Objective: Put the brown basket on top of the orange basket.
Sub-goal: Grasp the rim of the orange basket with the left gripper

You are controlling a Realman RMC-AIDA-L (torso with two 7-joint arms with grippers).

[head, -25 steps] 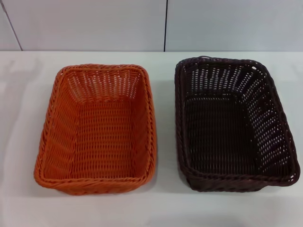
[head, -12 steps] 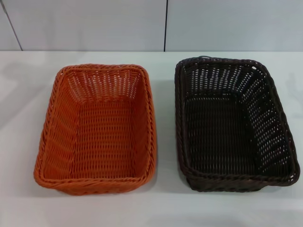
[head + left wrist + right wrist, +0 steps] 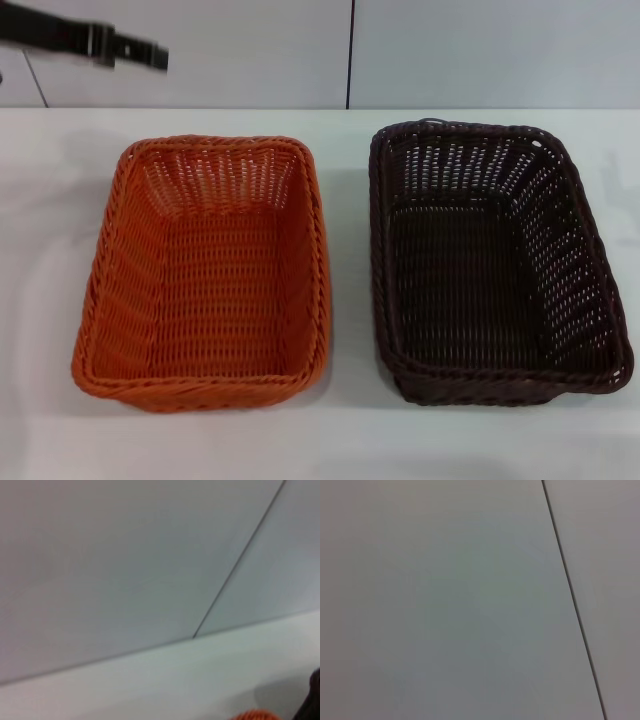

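Note:
My left gripper will close on the orange basket, at the middle of the basket's long rim (image 3: 102, 252) farthest from the brown basket.
The orange basket (image 3: 205, 270) stands on the white table, left of centre in the head view. The brown basket (image 3: 490, 265) stands beside it on the right, a narrow gap apart; both are upright and empty. My left gripper (image 3: 140, 52) shows as a dark blurred bar at the top left, high above the table and behind the orange basket, touching nothing. In the left wrist view a sliver of the orange basket's rim (image 3: 257, 715) and a dark edge of the brown basket (image 3: 315, 697) show. My right gripper is out of view.
The white table (image 3: 345, 440) runs the full width, with a pale panelled wall (image 3: 450, 50) behind it. The right wrist view shows only this wall (image 3: 445, 605).
My left arm has come into the head view at the top left; it was absent in both earlier frames. The baskets have not moved.

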